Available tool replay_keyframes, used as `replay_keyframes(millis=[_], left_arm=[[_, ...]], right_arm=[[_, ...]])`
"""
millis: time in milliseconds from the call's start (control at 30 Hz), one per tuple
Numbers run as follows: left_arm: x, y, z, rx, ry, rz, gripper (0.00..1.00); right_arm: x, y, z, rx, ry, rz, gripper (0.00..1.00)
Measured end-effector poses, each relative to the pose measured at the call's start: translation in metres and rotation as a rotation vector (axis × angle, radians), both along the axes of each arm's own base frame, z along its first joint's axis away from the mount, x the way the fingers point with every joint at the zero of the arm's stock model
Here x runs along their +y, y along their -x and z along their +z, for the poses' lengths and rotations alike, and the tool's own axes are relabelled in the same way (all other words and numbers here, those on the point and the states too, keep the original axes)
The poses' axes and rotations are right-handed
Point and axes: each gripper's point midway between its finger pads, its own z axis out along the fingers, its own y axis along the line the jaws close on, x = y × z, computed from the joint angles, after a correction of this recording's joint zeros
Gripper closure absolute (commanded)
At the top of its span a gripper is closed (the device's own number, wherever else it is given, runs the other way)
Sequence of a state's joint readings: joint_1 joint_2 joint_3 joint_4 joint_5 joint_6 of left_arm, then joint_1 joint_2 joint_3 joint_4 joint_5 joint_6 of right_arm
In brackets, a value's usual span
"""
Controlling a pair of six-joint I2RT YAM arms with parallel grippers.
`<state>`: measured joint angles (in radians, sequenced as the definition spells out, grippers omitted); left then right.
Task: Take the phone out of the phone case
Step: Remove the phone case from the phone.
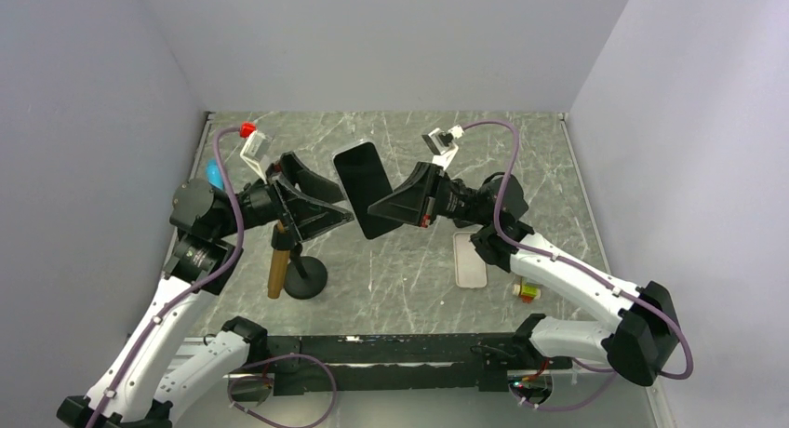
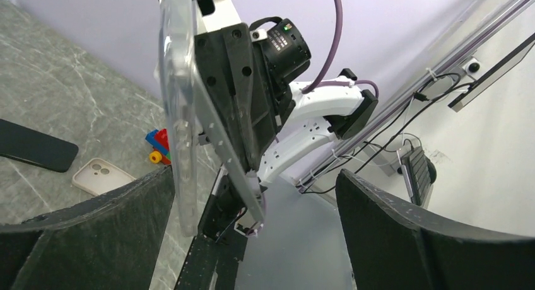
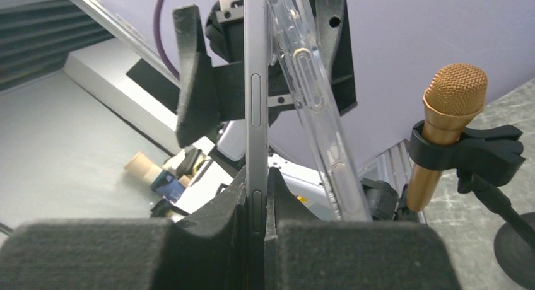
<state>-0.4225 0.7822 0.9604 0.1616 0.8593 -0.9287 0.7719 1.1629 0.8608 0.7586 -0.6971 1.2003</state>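
Observation:
Next, my right gripper lets go of the phone on the table [image 1: 423, 218] next to the other black phone, toward the gold microphone.
A black phone [image 1: 361, 181] is held upright in the air between both arms. My right gripper [image 1: 380, 207] is shut on the phone's lower edge; in the right wrist view the foam pads [image 3: 208, 239] pinch the grey phone side [image 3: 256, 82]. A clear case [image 3: 309, 82] leans away from the phone at an angle, apart from it on this side. My left gripper [image 1: 340, 203] is open, its jaws standing wide on either side of phone and case. In the left wrist view [image 2: 255, 189] the clear case [image 2: 173, 101] stands next to the left finger [image 2: 94, 233].
A gold microphone [image 1: 277, 260] stands on a black stand by the left arm and shows in the right wrist view [image 3: 445, 120]. A white phone case [image 1: 470, 259] and a small toy block [image 1: 527, 290] lie on the table at right. Another black phone [image 2: 35, 148] lies flat.

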Motion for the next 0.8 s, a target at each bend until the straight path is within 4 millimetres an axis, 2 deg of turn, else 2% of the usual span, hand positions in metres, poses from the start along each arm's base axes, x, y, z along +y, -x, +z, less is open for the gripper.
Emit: replay_keyframes(millis=[167, 233, 333, 567, 700, 800], left_arm=[[0.000, 0.002, -0.009, -0.020, -0.001, -0.006, 0.10], [0.000, 0.003, -0.010, -0.031, 0.002, -0.015, 0.16], [-0.002, 0.001, -0.010, -0.042, 0.002, -0.021, 0.31], [-0.002, -0.003, -0.015, -0.053, -0.016, -0.003, 0.55], [-0.002, -0.010, -0.021, -0.035, -0.032, 0.023, 0.78], [-0.003, -0.019, -0.023, -0.009, -0.044, 0.052, 0.91]], right_arm=[[-0.006, 0.005, 0.009, 0.014, -0.051, 0.032, 1.00], [-0.007, 0.008, 0.014, 0.015, -0.074, 0.051, 1.00], [-0.008, 0.011, 0.018, 0.015, -0.097, 0.077, 1.00], [-0.013, 0.019, 0.024, 0.017, -0.135, 0.116, 1.00], [-0.014, 0.021, 0.027, 0.015, -0.150, 0.128, 1.00], [-0.013, 0.022, 0.026, 0.014, -0.152, 0.135, 1.00]])
